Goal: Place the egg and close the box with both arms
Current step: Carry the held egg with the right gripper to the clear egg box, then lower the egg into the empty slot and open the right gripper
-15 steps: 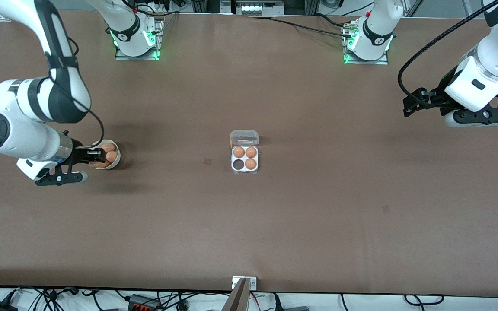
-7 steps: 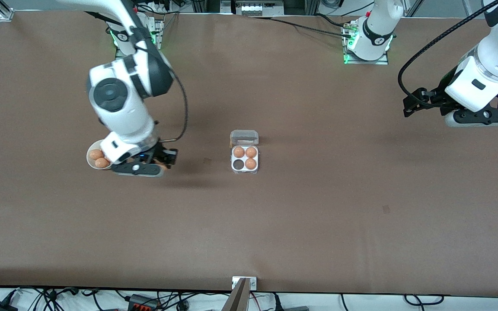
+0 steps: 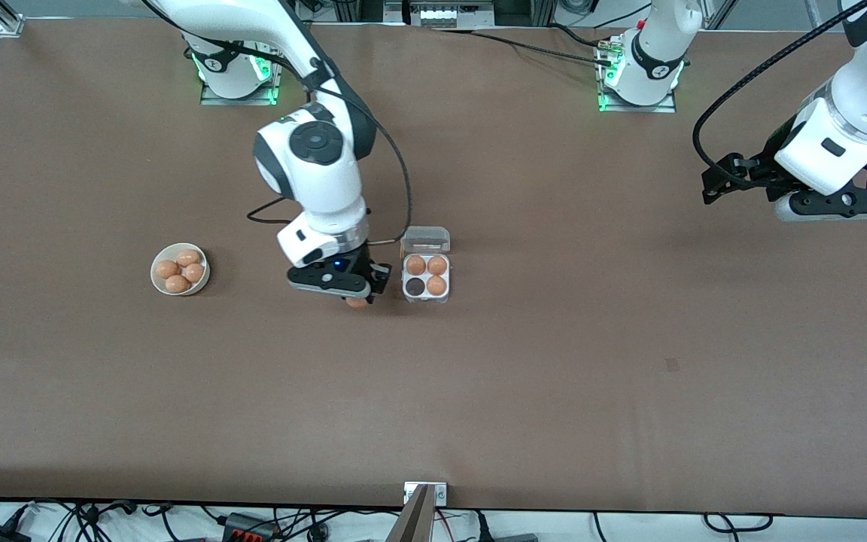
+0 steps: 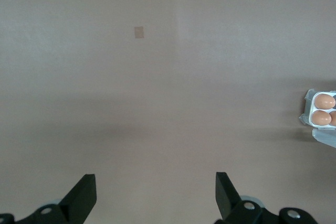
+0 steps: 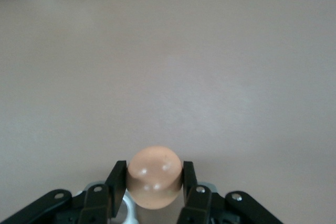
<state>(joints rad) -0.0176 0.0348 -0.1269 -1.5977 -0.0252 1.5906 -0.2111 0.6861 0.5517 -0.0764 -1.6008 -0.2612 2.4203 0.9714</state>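
Note:
My right gripper is going to release the orange-brown egg in the empty cell of the clear box [image 3: 415, 286]. The egg is held just beside the box.
My right gripper [image 3: 358, 299] is shut on an orange-brown egg [image 3: 357, 302], held over the bare table just beside the box, toward the right arm's end. In the right wrist view the egg [image 5: 155, 177] sits between the two black fingers [image 5: 116, 182]. The box [image 3: 426, 276] is a clear four-cell carton at the table's middle with its lid [image 3: 425, 240] open. It holds three eggs and one empty cell [image 3: 413, 287]. The box also shows in the left wrist view [image 4: 321, 110]. My left gripper [image 3: 712, 184] is open and empty, and the left arm waits high over its end of the table.
A round white bowl [image 3: 180, 269] with several eggs stands toward the right arm's end of the table. A small metal bracket [image 3: 425, 493] sits at the table's near edge. Both arm bases stand along the edge farthest from the front camera.
My right gripper has lifted an egg out of the bowl and carried it across the table to just beside the box. The left arm has not moved.

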